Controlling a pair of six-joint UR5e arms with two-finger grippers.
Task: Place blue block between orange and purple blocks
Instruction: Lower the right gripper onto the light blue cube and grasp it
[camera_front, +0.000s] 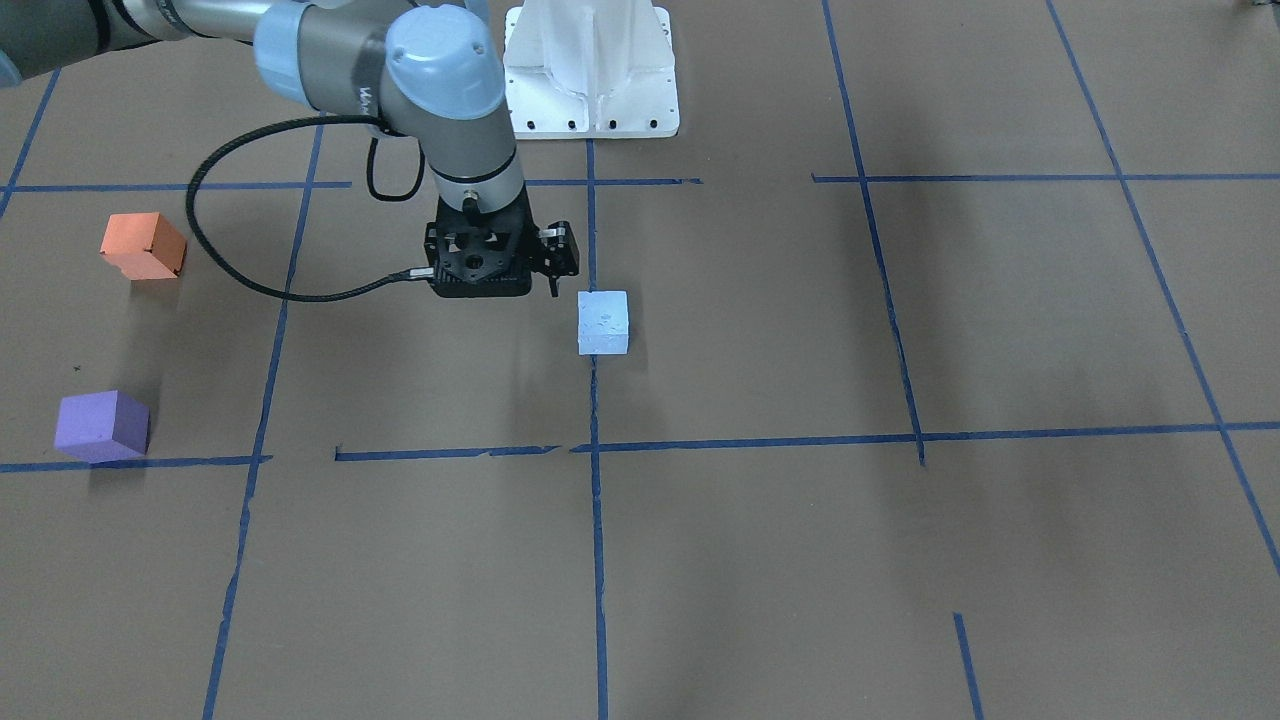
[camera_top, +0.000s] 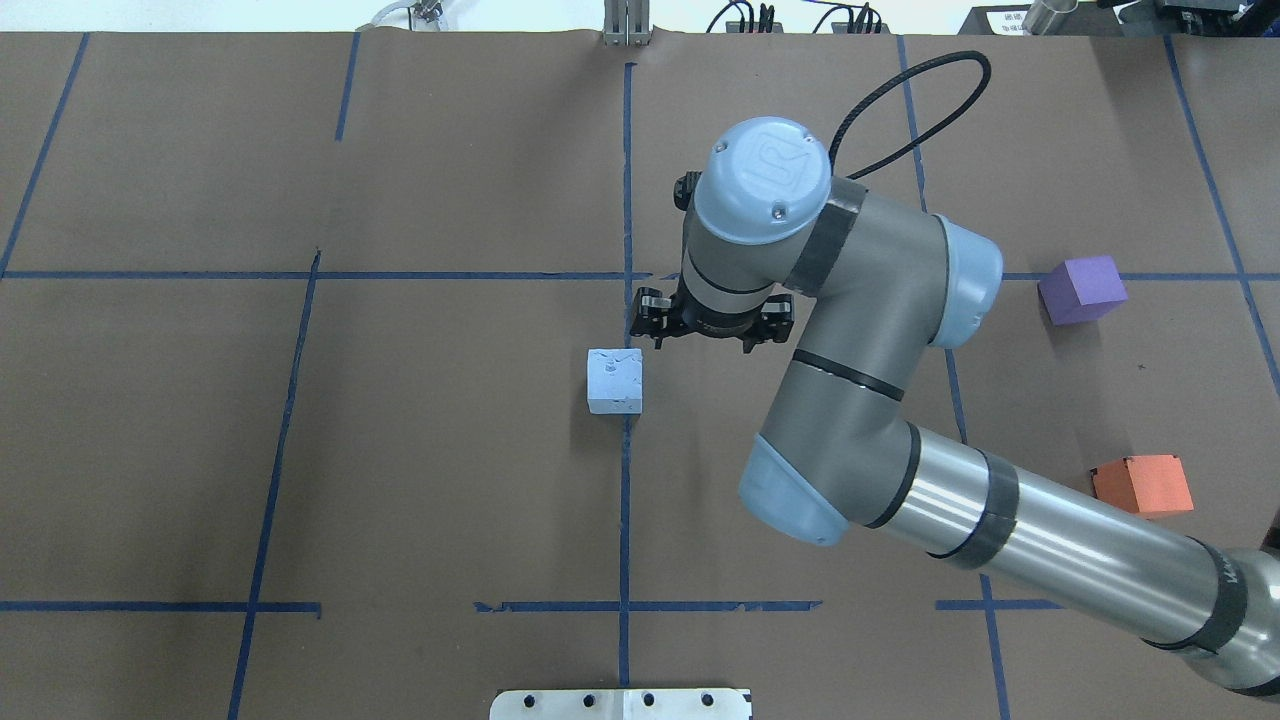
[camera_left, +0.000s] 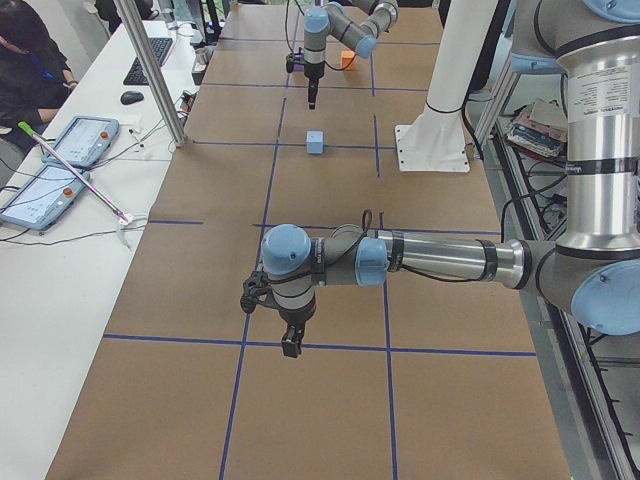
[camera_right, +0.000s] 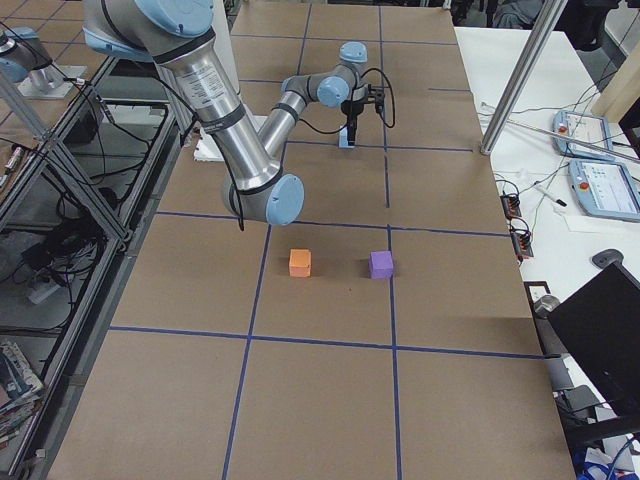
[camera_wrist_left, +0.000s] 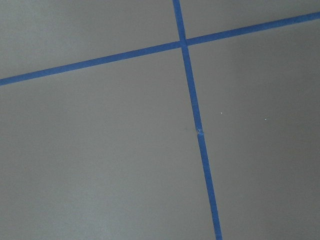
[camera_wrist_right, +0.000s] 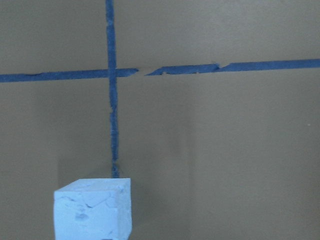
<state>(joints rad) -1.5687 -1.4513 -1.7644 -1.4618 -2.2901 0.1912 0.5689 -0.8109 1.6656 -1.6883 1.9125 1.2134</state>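
My right gripper is going to close on opposite sides of the pale blue block (camera_front: 603, 319) (camera_wrist_right: 93, 207), with its fingers straddling the blue tape line that is under the block.
The pale blue block (camera_top: 614, 381) sits on a blue tape line near the table's middle; it also shows in the front view (camera_front: 603, 322) and at the lower left of the right wrist view (camera_wrist_right: 93, 208). My right gripper (camera_top: 703, 342) points down just beside it, toward my right side and slightly farther out. It hangs above the paper, its jaws apart and empty. The purple block (camera_top: 1082, 289) and the orange block (camera_top: 1142, 484) sit apart at the far right. My left gripper (camera_left: 290, 345) shows only in the exterior left view, so I cannot tell its state.
Brown paper with blue tape lines (camera_wrist_left: 192, 105) covers the table. The white robot base plate (camera_front: 592, 90) stands at the robot's edge. An operator and tablets (camera_left: 60, 150) are at a side desk. The gap between the orange (camera_right: 300, 262) and purple (camera_right: 381, 264) blocks holds nothing.
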